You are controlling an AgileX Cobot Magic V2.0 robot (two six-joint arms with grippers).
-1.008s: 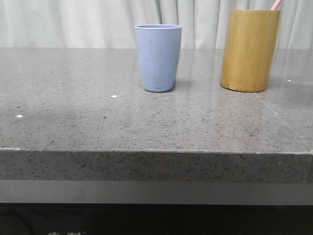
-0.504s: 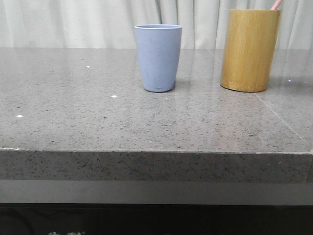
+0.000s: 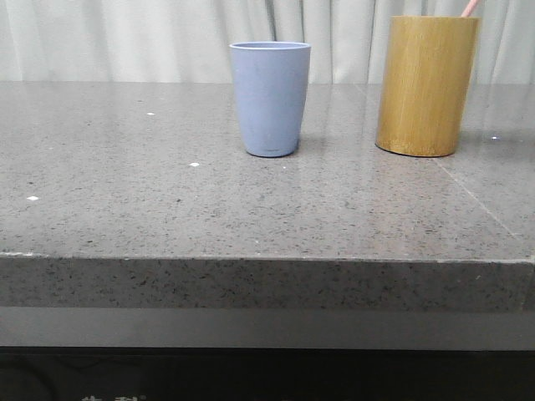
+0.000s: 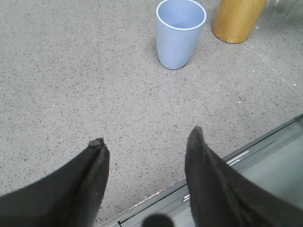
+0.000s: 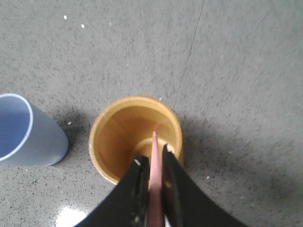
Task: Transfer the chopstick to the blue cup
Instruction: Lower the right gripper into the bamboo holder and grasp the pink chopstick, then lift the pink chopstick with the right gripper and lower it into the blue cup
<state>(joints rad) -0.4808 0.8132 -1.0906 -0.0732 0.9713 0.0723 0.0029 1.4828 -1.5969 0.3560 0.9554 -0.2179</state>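
I will let go of the chopstick with my right gripper inside the blue cup's opening (image 3: 290, 45) (image 5: 18, 126), with the chopstick's top leaning toward the bamboo cup.
The blue cup (image 3: 270, 98) stands upright at the table's far middle, and its inside looks bare in the left wrist view (image 4: 180, 35). To its right stands a taller bamboo cup (image 3: 426, 86) with the pink chopstick (image 3: 471, 8) poking out above its rim. Seen from the right wrist, my right gripper (image 5: 152, 155) is shut on the chopstick (image 5: 154, 141) above the bamboo cup (image 5: 113, 137), and the stick's lower end reaches down inside it. The blue cup (image 5: 28, 137) stands beside it. My left gripper (image 4: 147, 136) hangs open over the table's front edge, holding nothing.
The grey speckled stone table (image 3: 167, 209) carries the two cups, set apart by a gap about a cup wide. A pale curtain (image 3: 125, 38) hangs behind the table. The table's front edge (image 4: 218, 156) lies under the left fingers.
A faint shadow on the left part of the table has gone. The chopstick's tip above the bamboo cup has shifted very slightly left. The cups have not moved.
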